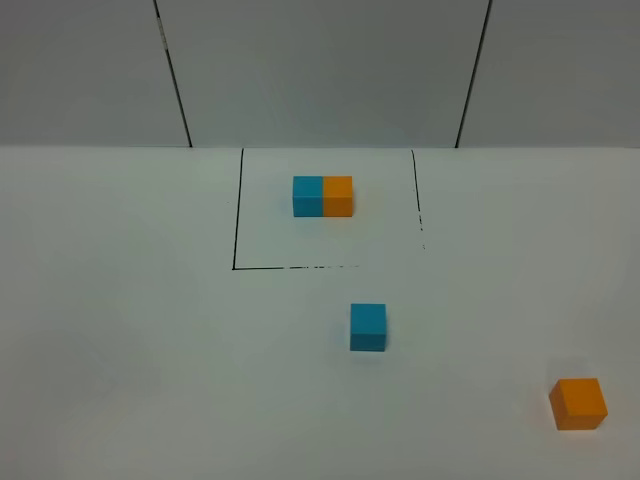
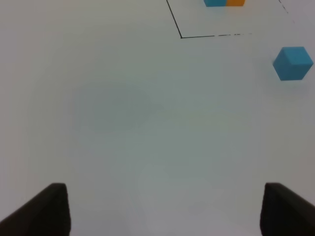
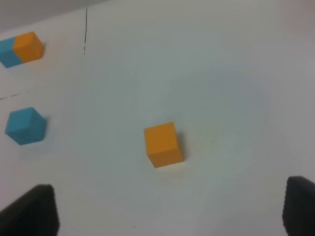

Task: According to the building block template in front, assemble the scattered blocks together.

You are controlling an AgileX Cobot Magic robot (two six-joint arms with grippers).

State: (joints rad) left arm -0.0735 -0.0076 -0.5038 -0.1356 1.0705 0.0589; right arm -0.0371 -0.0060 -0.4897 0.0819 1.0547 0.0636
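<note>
Next, I close my right gripper on opposite sides of the loose orange cube point(image 1: 579, 402) point(image 3: 164, 145), which sits apart from the building block template.
The building block template point(image 1: 322, 196), a sky-blue cube joined to an orange cube, stands inside the black-outlined square at the back; it also shows in the left wrist view point(image 2: 224, 2) and the right wrist view point(image 3: 20, 49). The loose sky-blue cube point(image 1: 368, 327) point(image 2: 293, 63) point(image 3: 25, 126) sits in front of the square. The loose orange cube point(image 1: 578, 403) point(image 3: 163, 144) sits at the front right. My left gripper point(image 2: 162, 209) is open and empty, far from the blue cube. My right gripper point(image 3: 172, 209) is open and empty, still well away from the orange cube. Neither gripper shows in the exterior view.
A black-outlined square point(image 1: 237, 266) is drawn on the white table point(image 1: 130, 350). A grey panelled wall point(image 1: 320, 70) rises behind the table's back edge.
</note>
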